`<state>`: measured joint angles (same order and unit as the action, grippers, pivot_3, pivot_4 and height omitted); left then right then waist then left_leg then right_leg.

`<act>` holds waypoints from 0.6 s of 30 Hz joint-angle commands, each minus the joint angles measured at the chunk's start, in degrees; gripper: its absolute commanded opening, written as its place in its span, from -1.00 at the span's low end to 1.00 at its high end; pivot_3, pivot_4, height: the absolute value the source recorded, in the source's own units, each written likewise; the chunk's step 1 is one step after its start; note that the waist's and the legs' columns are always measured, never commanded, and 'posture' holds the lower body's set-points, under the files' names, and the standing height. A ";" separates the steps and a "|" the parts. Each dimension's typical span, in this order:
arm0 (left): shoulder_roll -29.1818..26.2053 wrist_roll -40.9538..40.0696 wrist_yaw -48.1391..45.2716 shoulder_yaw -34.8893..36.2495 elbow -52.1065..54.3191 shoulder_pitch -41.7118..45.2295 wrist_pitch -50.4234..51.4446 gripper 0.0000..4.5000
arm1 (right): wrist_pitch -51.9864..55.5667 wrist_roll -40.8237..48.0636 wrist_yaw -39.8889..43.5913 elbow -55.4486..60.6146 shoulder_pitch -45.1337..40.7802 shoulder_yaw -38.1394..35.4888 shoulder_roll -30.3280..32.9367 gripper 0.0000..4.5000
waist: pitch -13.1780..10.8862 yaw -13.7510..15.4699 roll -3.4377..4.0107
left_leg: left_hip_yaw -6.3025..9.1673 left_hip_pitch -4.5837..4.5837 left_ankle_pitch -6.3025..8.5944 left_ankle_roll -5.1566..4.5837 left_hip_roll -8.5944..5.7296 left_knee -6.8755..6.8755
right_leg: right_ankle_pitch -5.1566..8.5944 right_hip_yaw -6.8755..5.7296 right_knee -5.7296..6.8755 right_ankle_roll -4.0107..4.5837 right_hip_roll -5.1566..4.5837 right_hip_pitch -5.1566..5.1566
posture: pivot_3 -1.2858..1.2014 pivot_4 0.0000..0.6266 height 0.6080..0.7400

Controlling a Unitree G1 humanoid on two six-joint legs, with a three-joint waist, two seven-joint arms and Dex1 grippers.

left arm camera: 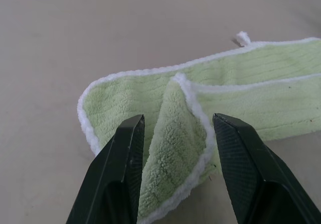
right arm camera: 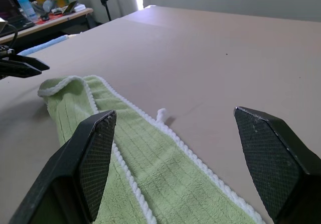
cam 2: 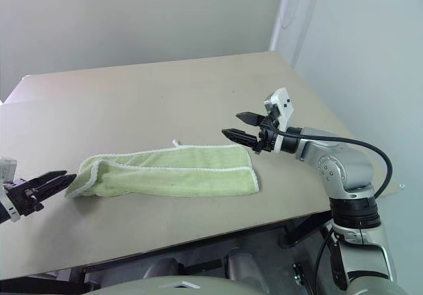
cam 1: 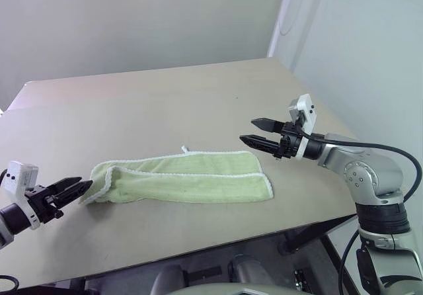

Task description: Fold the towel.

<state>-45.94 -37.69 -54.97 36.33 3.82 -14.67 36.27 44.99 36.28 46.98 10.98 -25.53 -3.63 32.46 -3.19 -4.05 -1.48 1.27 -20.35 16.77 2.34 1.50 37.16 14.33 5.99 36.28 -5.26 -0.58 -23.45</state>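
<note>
I will grab the towel with my right gripper by its top layer's corner (cam 1: 262, 174), where the middle white edging meets the end beside that gripper.
The towel (cam 1: 188, 179) is pale lime-green with white edging and lies on the table (cam 1: 165, 96), folded lengthwise into a long strip. Its small white loop tag (cam 1: 184, 149) sticks out from the far edge. My left gripper (cam 1: 78, 189) is open just off the strip's left end. In the left wrist view a turned-up corner of the towel (left arm camera: 175, 148) shows between the fingers (left arm camera: 125, 158), ungripped. My right gripper (cam 1: 247, 129) hovers above the strip's right end, open wide and holding nothing. The right wrist view looks along the towel (right arm camera: 150, 179) toward the left gripper (right arm camera: 20, 66).
The tan table ends close behind my right gripper at its right edge (cam 1: 317, 110), and its front edge (cam 1: 198, 255) runs just below the towel. Bare tabletop stretches beyond the towel. A cluttered desk (right arm camera: 45, 18) stands in the room beyond the table.
</note>
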 commanded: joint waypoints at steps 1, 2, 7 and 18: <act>-0.36 0.95 0.06 0.42 1.53 0.55 -2.81 0.01 | -1.31 0.04 -0.26 0.33 -1.12 -0.17 -0.67 0.74 | 0.00 -0.02 0.00 | 0.00 0.00 0.00 0.00 0.00 0.00 | 0.00 0.00 0.00 0.00 0.00 0.00 | 0.03 -1.00 1.00; -0.50 1.13 -0.09 0.34 1.23 0.55 -3.12 0.01 | -1.39 -0.10 -0.45 0.36 -1.10 0.02 -0.86 0.74 | -0.01 -0.03 0.01 | 0.00 0.01 0.00 0.00 0.00 0.00 | 0.00 0.00 0.00 -0.01 0.00 0.00 | 0.03 -1.00 1.00; -1.06 0.81 -0.06 0.38 1.16 1.49 -2.91 0.01 | -1.85 -0.52 -0.58 0.26 -0.48 0.67 -1.06 0.74 | -0.01 -0.04 0.01 | -0.01 -0.02 0.00 0.00 0.00 0.00 | 0.00 0.00 0.00 0.00 0.00 -0.01 | 0.03 -1.00 1.00; -2.77 4.12 -5.05 -3.77 3.54 -1.00 -7.26 0.01 | -2.80 -2.71 1.64 0.90 2.51 2.73 1.16 0.74 | -0.02 -0.09 0.04 | -0.04 -0.01 0.00 0.00 0.01 -0.01 | 0.00 0.01 -0.01 0.00 0.01 -0.03 | 0.03 -1.00 1.00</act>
<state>-48.22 -34.10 -59.78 32.21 4.91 -16.02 30.66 43.61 33.91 48.70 10.93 -22.20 -0.39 33.17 -3.21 -4.14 -1.44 1.25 -20.35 16.77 2.34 1.52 37.15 14.33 5.99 36.28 -5.26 -0.56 -23.48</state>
